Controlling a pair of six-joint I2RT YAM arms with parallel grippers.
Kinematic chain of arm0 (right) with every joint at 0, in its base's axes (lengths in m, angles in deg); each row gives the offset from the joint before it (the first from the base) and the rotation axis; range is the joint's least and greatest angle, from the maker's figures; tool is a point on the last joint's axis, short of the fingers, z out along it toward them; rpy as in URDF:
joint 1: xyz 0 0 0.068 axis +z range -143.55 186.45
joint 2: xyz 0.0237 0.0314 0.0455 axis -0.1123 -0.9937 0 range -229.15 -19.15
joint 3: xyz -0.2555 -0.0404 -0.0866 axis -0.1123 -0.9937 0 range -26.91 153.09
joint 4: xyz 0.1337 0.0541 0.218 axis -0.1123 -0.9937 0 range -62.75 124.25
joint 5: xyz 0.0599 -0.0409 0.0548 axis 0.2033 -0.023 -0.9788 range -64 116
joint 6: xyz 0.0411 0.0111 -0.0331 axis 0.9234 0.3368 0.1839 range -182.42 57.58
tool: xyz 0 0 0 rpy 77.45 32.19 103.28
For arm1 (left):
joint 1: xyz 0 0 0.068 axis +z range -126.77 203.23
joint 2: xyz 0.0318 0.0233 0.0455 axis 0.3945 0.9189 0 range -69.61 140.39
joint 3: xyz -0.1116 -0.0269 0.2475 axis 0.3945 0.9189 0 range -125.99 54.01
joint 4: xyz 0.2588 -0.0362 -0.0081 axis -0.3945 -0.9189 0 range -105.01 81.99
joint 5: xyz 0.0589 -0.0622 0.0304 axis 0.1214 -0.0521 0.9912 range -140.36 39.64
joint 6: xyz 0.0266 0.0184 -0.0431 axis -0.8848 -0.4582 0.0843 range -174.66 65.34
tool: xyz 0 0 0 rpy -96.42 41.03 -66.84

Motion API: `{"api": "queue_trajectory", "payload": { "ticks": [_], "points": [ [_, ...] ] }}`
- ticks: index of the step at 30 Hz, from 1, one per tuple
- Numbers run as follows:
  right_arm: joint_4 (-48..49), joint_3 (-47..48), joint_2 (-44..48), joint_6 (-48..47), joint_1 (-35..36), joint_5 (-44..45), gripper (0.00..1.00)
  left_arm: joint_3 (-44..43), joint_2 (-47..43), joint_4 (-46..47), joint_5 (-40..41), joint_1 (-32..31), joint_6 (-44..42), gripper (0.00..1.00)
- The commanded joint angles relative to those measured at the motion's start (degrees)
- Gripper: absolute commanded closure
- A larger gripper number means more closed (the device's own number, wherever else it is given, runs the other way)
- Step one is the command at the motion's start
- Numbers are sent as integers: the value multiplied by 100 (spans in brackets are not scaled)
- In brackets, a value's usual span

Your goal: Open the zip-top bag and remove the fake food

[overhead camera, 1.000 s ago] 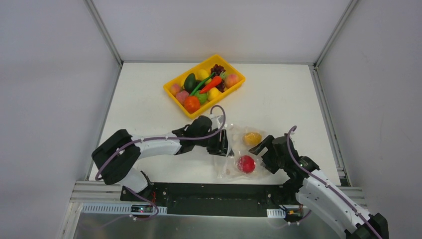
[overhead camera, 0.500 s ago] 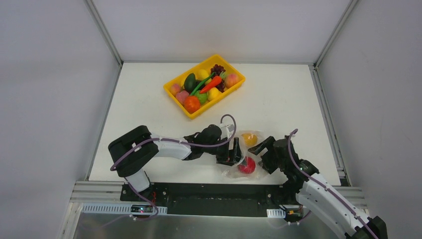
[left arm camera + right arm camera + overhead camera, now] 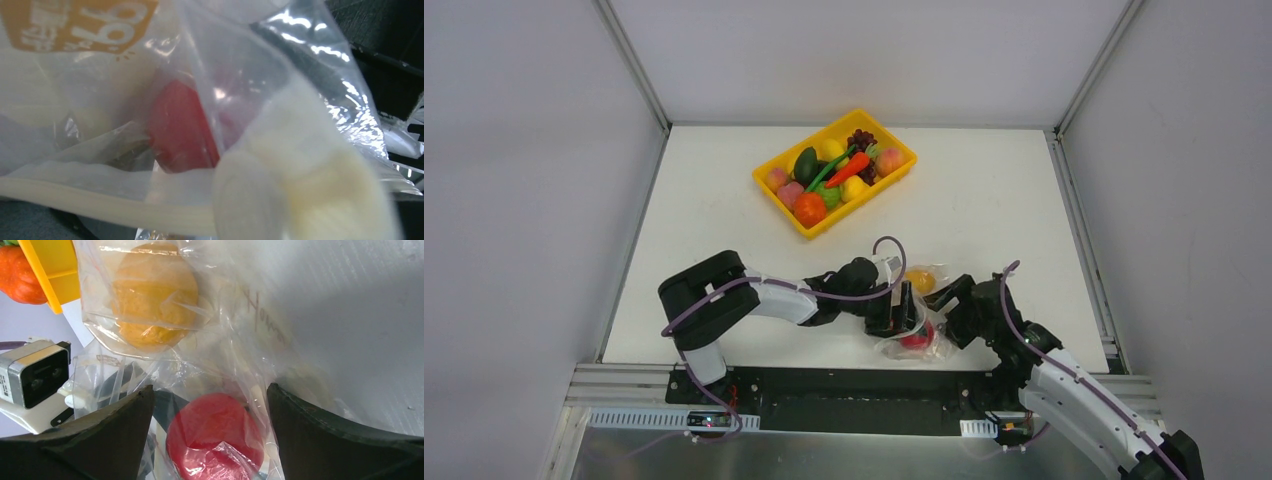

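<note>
The bag's plastic bunches over the robot's left gripper, so it should back off toward the bag's opening, open its fingers and take the red tomato-like fruit (image 3: 917, 338) there.
The clear zip-top bag (image 3: 938, 347) lies crumpled near the table's front edge, between my two grippers. It holds a red tomato-like fruit (image 3: 914, 338) and a yellow-orange fruit (image 3: 921, 281). My left gripper (image 3: 907, 312) is pushed into the bag's folds from the left, and plastic hides its fingers. The left wrist view shows plastic (image 3: 300, 75) with an orange printed label, the red tomato-like (image 3: 180, 125) fruit, the zip strip (image 3: 75, 195) and black parts of my right gripper. My right gripper (image 3: 209, 387) is open, its jaws standing either side of the red tomato-like fruit (image 3: 215, 435) through the bag (image 3: 250, 340). The yellow-orange fruit (image 3: 155, 295) lies beyond it.
A yellow tray (image 3: 779, 205) with several fake fruits and vegetables stands at the back middle of the table; its corner shows in the right wrist view (image 3: 50, 270). The table's front edge and a black gap lie just in front of the bag.
My left gripper has moved right and toward the front edge, deeper into the bag. The bag has bunched up toward my right gripper, which has hardly moved.
</note>
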Motion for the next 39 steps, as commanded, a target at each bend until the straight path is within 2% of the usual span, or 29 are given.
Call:
{"api": "queue_trajectory", "payload": {
  "ticks": [1,6,8,11,16,22,25,29,35,37,39],
  "points": [
    [233,-92,-94,163,96,-122,15,-122,128,132,361,-66,2,10],
    [135,-109,-30,166,139,-35,15,-26,-21,-22,424,-64,-164,30],
    [39,-105,49,166,138,43,15,13,-166,-211,479,-64,-306,42],
    [-165,-89,164,151,138,159,15,91,-498,-657,671,-66,-573,53],
    [-450,-151,313,241,141,408,17,45,-1155,-1894,1122,-55,-1141,59],
    [-427,-292,226,358,142,494,24,118,-1505,-2483,1372,-47,-1406,60],
    [-378,-293,171,377,138,530,26,136,-1685,-2857,1542,-22,-1521,55],
    [-321,-281,90,368,139,545,26,202,-1867,-3096,1783,-5,-1661,37],
    [-47,-350,-133,342,139,401,27,223,-1663,-2457,1456,-4,-1553,14],
    [-28,-339,-170,306,142,356,27,259,-1722,-2317,1468,-3,-1493,2],
    [-45,-325,-170,271,140,335,27,346,-1855,-2180,1538,-7,-1402,1]
  ]
}}
